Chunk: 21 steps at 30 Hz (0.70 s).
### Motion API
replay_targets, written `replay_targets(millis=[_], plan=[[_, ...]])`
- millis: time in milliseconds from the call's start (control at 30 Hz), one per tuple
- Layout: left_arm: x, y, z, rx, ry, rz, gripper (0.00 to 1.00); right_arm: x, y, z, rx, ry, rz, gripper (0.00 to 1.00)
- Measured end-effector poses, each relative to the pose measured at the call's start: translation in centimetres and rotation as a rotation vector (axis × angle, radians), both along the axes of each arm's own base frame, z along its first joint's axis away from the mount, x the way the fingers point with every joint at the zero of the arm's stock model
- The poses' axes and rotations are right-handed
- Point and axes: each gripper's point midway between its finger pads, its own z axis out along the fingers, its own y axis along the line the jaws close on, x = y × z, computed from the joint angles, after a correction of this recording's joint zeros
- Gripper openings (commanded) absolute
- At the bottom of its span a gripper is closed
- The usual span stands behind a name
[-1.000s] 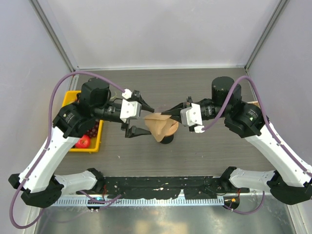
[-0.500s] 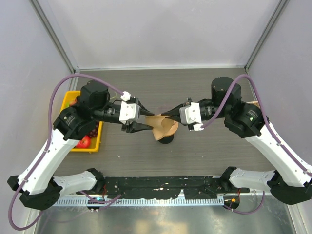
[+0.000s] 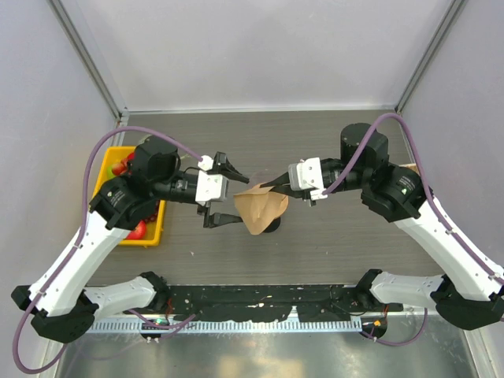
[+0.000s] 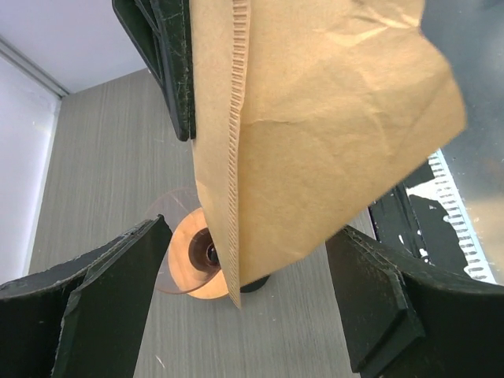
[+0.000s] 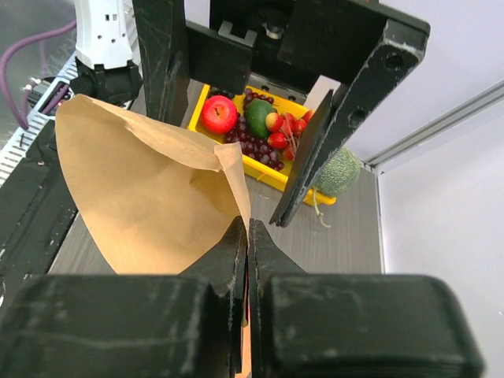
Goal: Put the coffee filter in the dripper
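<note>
My left gripper will take its lower tip (image 4: 237,290) before my right gripper, pinching the coffee filter's upper edge at an angle over the dripper, opens.
The coffee filter (image 3: 260,207) is a tan paper cone with a crimped seam (image 4: 233,157). It hangs in the air with my right gripper (image 3: 272,185) shut on its upper edge (image 5: 240,185). My left gripper (image 3: 235,195) is open, one finger on each side of the filter (image 4: 331,118) and neither touching it. The dripper (image 4: 183,261), a clear funnel set in an orange-tan ring with a dark centre hole, stands on the table just below the filter's lower tip. In the top view the filter covers most of the dripper and only a dark base (image 3: 270,227) shows.
A yellow tray (image 3: 110,157) of fruit sits at the left of the table, holding an apple (image 5: 220,115), an avocado and grapes. A green melon (image 5: 340,173) lies beside it. The grey walls and their metal frame close in the back and both sides.
The left gripper narrowed around the filter, then opened wide again and sank slightly. The right gripper kept hold of the filter and stayed in place.
</note>
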Motion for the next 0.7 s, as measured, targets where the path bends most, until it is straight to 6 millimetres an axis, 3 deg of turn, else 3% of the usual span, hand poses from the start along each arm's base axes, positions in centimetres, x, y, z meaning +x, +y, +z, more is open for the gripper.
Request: replay_targets(millis=[100, 367, 700], plan=[[0.4, -0.5, -0.5, 0.013, 0.009, -0.002, 0.82, 0.0, 0.2, -0.1, 0.001, 0.031, 0.004, 0.05], [0.2, -1.5, -0.5, 0.015, 0.006, -0.024, 0.50, 0.2, 0.8, 0.1, 0.003, 0.081, 0.002, 0.05], [0.3, -1.6, -0.1, 0.001, -0.005, -0.022, 0.32, 0.2, 0.8, 0.3, 0.006, 0.110, -0.005, 0.05]])
